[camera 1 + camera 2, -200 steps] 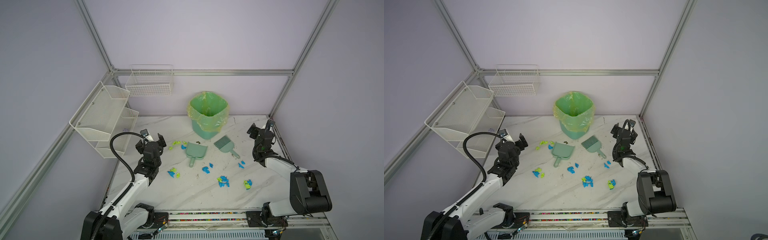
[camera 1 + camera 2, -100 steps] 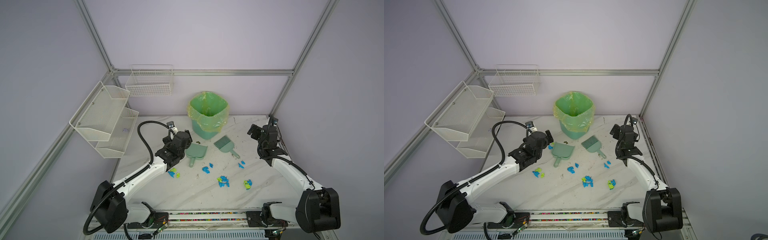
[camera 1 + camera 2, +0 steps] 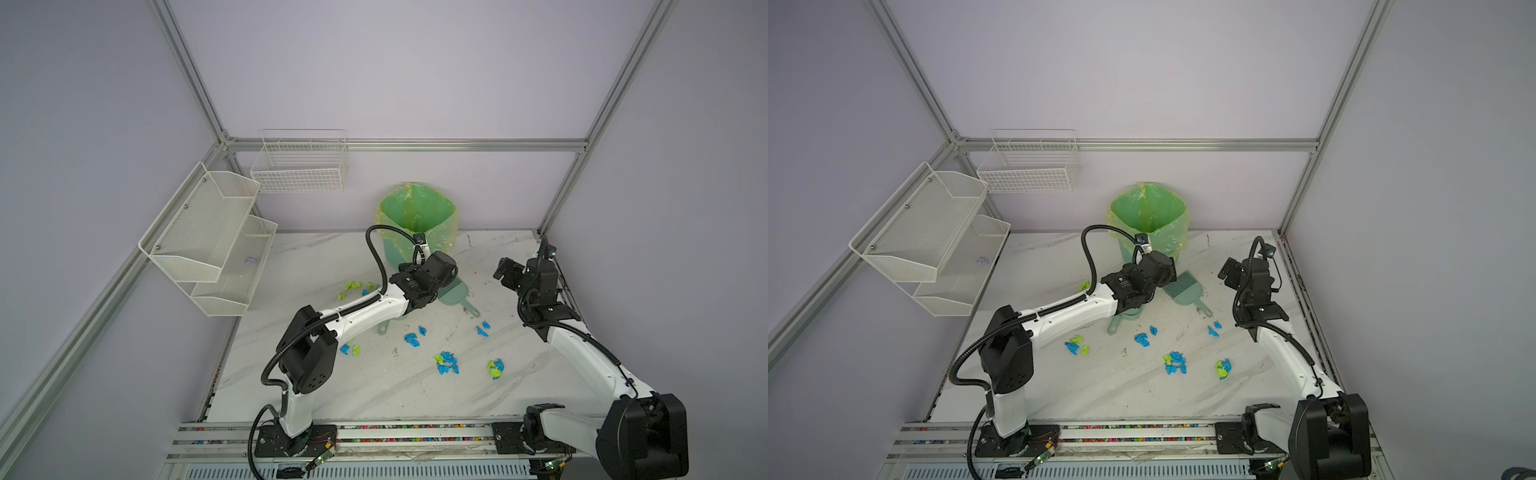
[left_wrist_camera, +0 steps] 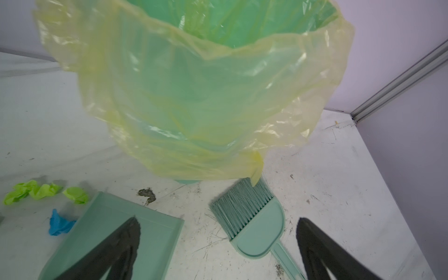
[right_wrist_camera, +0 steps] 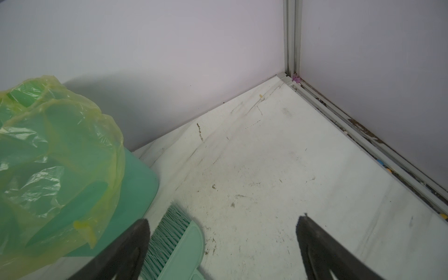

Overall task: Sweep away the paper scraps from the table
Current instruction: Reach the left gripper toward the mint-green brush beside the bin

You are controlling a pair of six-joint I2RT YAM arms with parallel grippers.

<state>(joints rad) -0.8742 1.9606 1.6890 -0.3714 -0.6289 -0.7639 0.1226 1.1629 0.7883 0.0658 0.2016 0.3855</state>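
Note:
The green brush's bristles [image 3: 441,293] [image 4: 221,212] are the next thing for my left gripper to go to and close on, at the edge facing the green dustpan.
Paper scraps, bright blue and yellow-green, lie scattered over the white table [image 3: 374,395]: clusters at the middle [image 3: 446,363], [image 3: 1175,362], to the right [image 3: 495,368] and behind the left arm [image 3: 353,286]. More scraps [image 4: 36,191] show in the left wrist view. My left gripper [image 4: 218,220] hangs open and empty over the gap between a green dustpan [image 4: 150,230] and a green brush [image 4: 257,223]; in a top view the left gripper [image 3: 444,270] is in front of the bin. My right gripper [image 5: 223,218] is open and empty above bare table beside the brush [image 5: 179,244].
A green bin [image 3: 417,216] lined with a yellowish bag stands at the back middle, just behind the brush [image 3: 455,293]. White wire shelves [image 3: 208,232] and a wire basket [image 3: 299,166] hang on the left and back walls. Aluminium rails [image 5: 363,135] edge the table.
My left arm has swung from the table's left side to the middle, over the dustpan and brush. The right arm has stretched out and shifted slightly. Both grippers stayed open.

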